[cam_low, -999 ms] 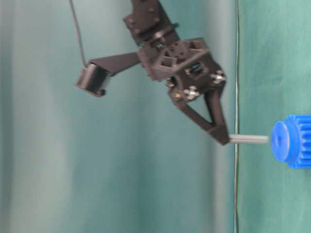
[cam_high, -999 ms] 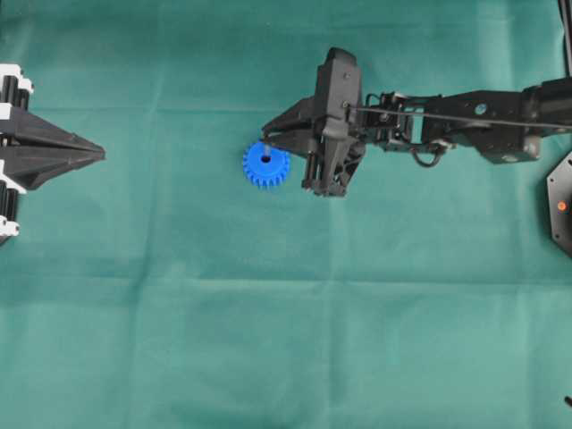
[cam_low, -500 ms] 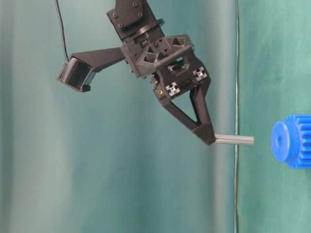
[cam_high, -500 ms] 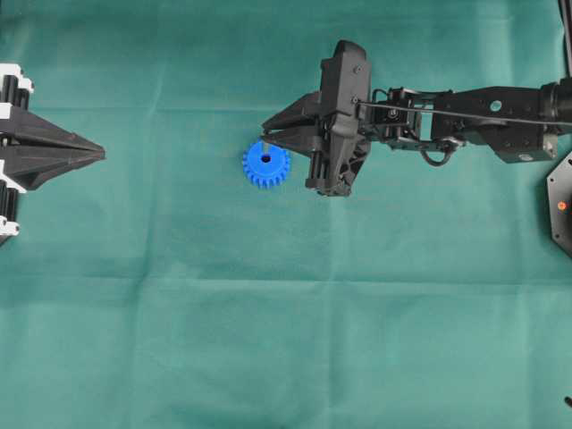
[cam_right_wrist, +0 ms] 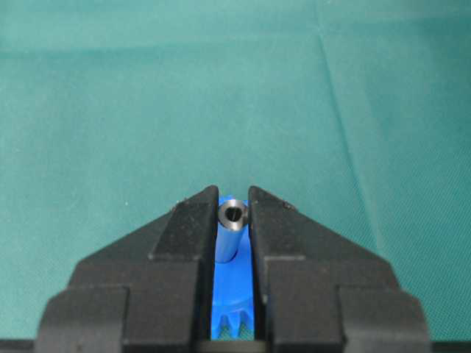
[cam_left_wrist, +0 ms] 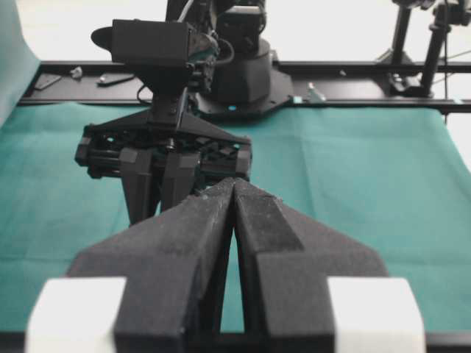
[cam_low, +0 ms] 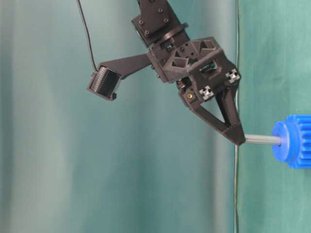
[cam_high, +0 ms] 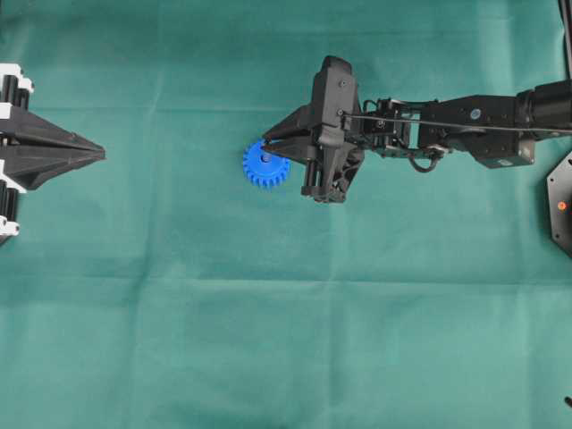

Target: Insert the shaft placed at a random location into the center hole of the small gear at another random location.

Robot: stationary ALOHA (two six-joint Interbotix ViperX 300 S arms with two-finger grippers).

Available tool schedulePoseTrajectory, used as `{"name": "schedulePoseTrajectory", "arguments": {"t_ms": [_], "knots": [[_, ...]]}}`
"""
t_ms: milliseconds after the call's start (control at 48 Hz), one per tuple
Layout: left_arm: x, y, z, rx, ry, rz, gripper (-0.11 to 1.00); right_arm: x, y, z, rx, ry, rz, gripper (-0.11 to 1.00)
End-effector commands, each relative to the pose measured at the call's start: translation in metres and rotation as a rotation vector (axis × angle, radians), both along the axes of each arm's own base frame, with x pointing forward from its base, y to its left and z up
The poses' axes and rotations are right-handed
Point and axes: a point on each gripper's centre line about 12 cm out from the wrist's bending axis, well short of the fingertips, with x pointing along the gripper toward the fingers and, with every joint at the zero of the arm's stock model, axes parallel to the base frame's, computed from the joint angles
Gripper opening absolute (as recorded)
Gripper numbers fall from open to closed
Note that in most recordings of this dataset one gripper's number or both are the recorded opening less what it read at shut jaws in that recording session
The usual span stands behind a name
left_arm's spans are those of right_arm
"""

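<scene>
The grey shaft is to go upright in the center hole of the small blue gear (cam_high: 264, 157) (cam_right_wrist: 227, 255). My right gripper needs to let go of it there.
The small blue gear (cam_high: 268, 170) lies flat on the green cloth, left of the right arm's wrist. My right gripper (cam_high: 264, 148) is shut on the grey shaft (cam_low: 262, 140) and holds it upright over the hub. In the table-level view the shaft's free end meets the face of the gear's (cam_low: 294, 141) hub. The center hole is hidden by the shaft. In the right wrist view the shaft (cam_right_wrist: 229, 229) stands between the fingertips of the gripper (cam_right_wrist: 233, 213), with the gear (cam_right_wrist: 234, 301) below. My left gripper (cam_high: 100, 155) is shut and empty at the far left; it also shows in the left wrist view (cam_left_wrist: 234, 187).
The right arm (cam_high: 465, 121) reaches in from the right edge. A black fixture with an orange dot (cam_high: 561, 204) sits at the right edge. Green cloth (cam_high: 286, 313) covers the table. A black rail (cam_left_wrist: 353, 72) runs behind it.
The right gripper drew the shaft away from the gear half a second ago, then brought it back; its end now meets the hub. The left gripper has not moved.
</scene>
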Motion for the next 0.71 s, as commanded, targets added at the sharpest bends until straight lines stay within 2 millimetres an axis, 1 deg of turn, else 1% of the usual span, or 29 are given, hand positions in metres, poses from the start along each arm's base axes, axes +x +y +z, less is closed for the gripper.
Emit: {"name": "schedulePoseTrajectory", "arguments": {"t_ms": [0,687], "knots": [[0.003,0.0,0.009,0.0,-0.025,0.001,0.0,0.008,0.0,0.016,-0.016,-0.055,0.007,0.12],[0.003,0.0,0.009,-0.002,-0.025,0.001,0.0,0.011,0.0,-0.002,-0.005,-0.038,0.001,0.12]]}}
